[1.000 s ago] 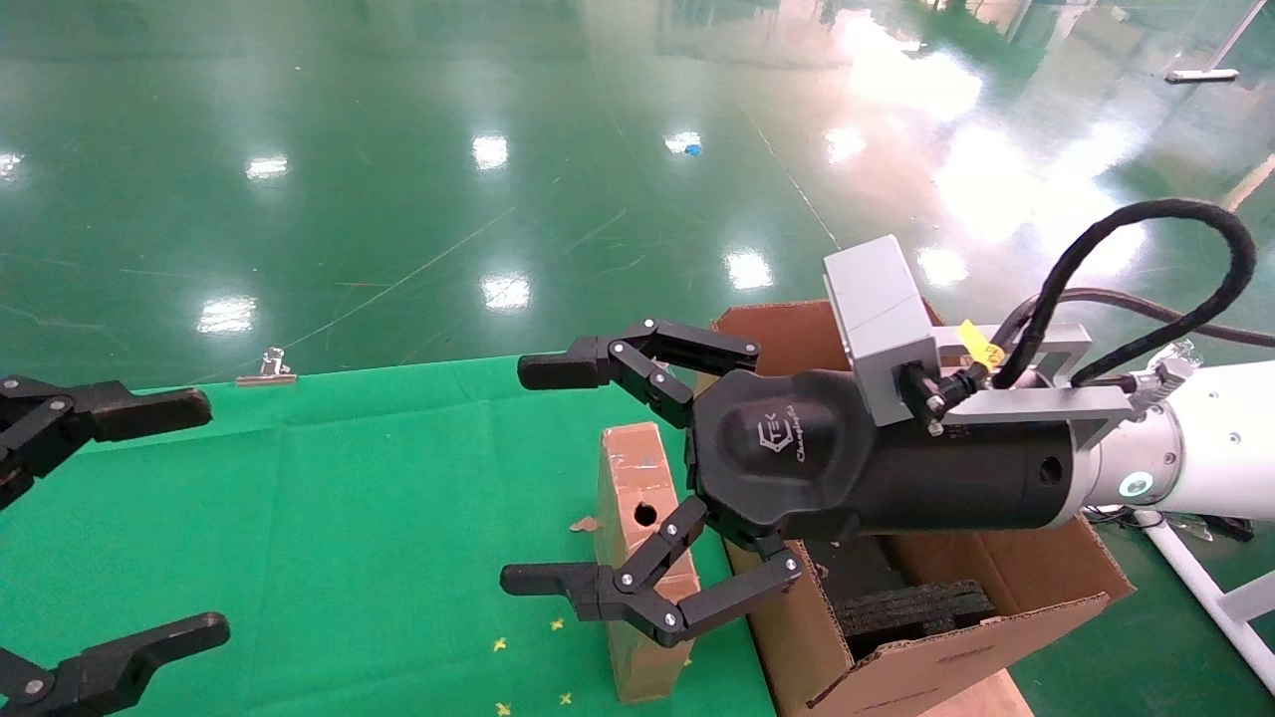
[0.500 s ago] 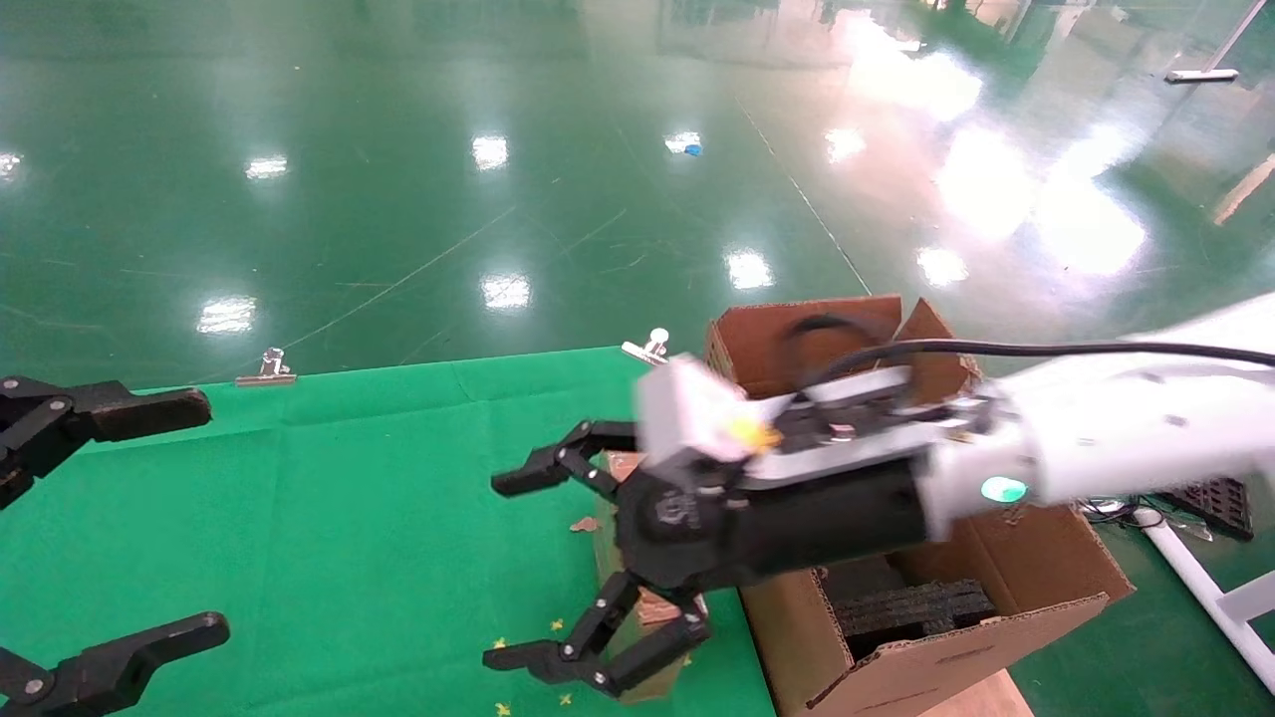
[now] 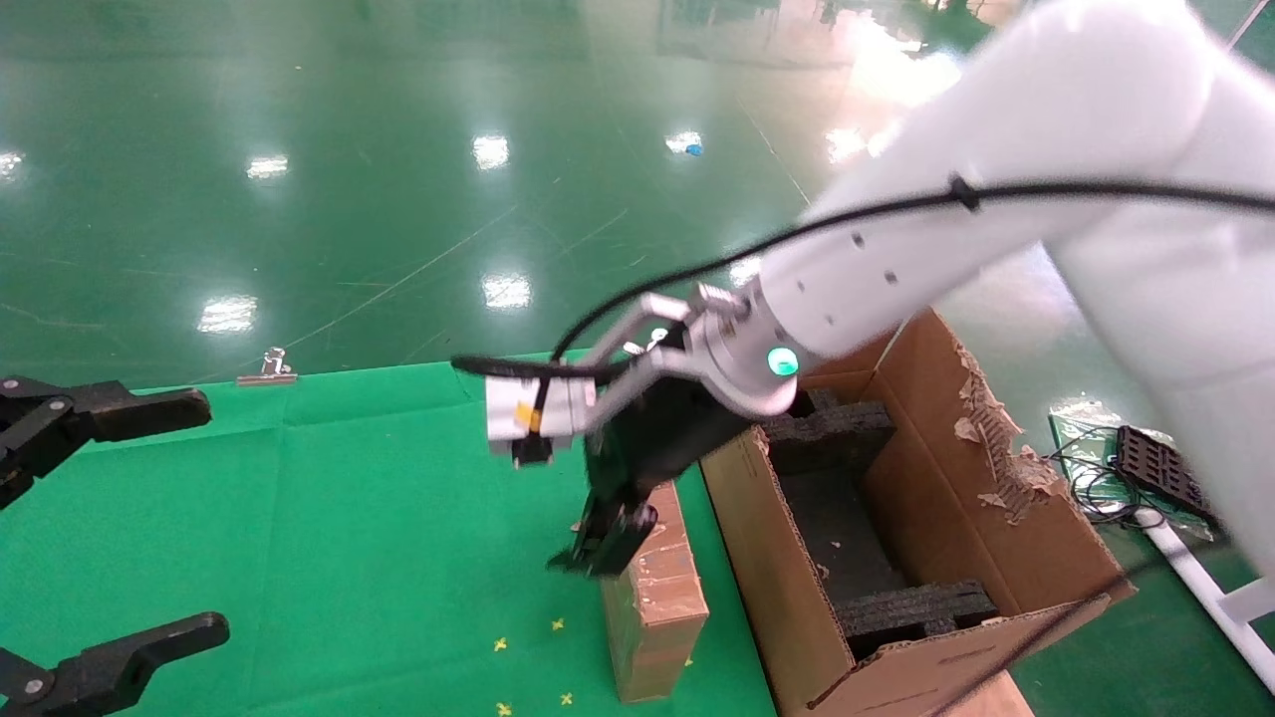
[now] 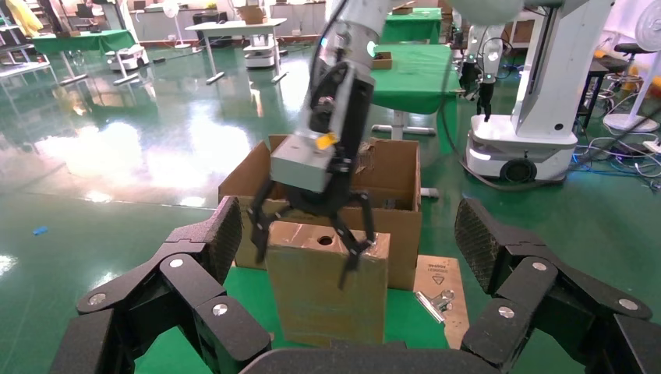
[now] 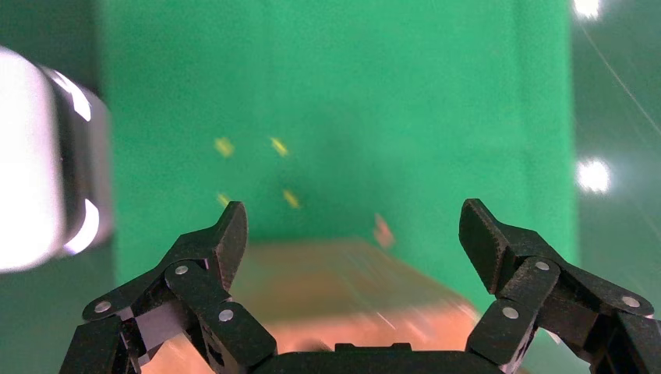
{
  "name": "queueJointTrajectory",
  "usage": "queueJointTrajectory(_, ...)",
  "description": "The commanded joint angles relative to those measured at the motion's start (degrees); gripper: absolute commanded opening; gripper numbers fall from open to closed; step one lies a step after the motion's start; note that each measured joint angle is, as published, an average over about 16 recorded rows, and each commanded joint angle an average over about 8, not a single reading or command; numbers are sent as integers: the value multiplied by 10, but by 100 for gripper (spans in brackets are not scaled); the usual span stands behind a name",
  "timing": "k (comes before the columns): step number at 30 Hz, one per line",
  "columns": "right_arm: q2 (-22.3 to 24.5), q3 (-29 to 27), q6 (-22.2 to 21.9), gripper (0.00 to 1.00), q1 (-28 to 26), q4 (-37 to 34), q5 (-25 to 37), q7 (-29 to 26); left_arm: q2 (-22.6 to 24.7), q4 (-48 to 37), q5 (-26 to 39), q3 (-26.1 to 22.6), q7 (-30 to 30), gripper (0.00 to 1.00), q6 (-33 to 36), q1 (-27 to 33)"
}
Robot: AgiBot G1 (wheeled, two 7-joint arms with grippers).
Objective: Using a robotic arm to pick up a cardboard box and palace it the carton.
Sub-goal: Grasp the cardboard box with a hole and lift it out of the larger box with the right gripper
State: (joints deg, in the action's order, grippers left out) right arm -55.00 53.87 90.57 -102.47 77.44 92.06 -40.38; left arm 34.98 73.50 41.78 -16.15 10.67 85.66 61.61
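Next, my right gripper grips across the narrow top of the cardboard box [image 3: 664, 567], between the box's round hole and its near end.
The cardboard box [image 3: 654, 588] stands on edge on the green cloth, its round hole facing up in the left wrist view [image 4: 327, 292]. The robotic arm [image 3: 896, 249] reaches in from the right. Its gripper, my right one [image 3: 606, 543], points down, open, with its fingers over the cloth just left of the box's top edge [image 4: 308, 238]. In the right wrist view the open gripper [image 5: 355, 234] hangs just over the blurred box [image 5: 335, 300]. The carton [image 3: 1036, 558], with black foam inside and one ragged flap, stands right beside the box. My left gripper [image 3: 211, 515] is open and parked at the left.
The green cloth [image 3: 349, 498] covers the table, with yellow specks near the box. A binder clip [image 3: 266, 368] sits at the cloth's far edge, another [image 4: 436, 300] on a small board by the carton. Cables and a black pad [image 3: 1155, 463] lie on the floor to the right.
My right arm has swung from lying level in front of the carton to pointing down over the box. Its open fingers have come down near the box, not yet round its top. The left arm has not moved.
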Motion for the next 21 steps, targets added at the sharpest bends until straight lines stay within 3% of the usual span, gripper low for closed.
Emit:
queueJointTrajectory(1,-15,41,3,100,-41,0,24,-25,0,0,0,0,0,100,0,0)
queueJointTrajectory(10,-19,196,0,100,-169,2,-31,-94,0,0,0,0,0,100,0,0)
queueJointTrajectory(21,-31,309,-18,100,-205,4,-63,-125,0,0,-1,-1,0,100,0,0)
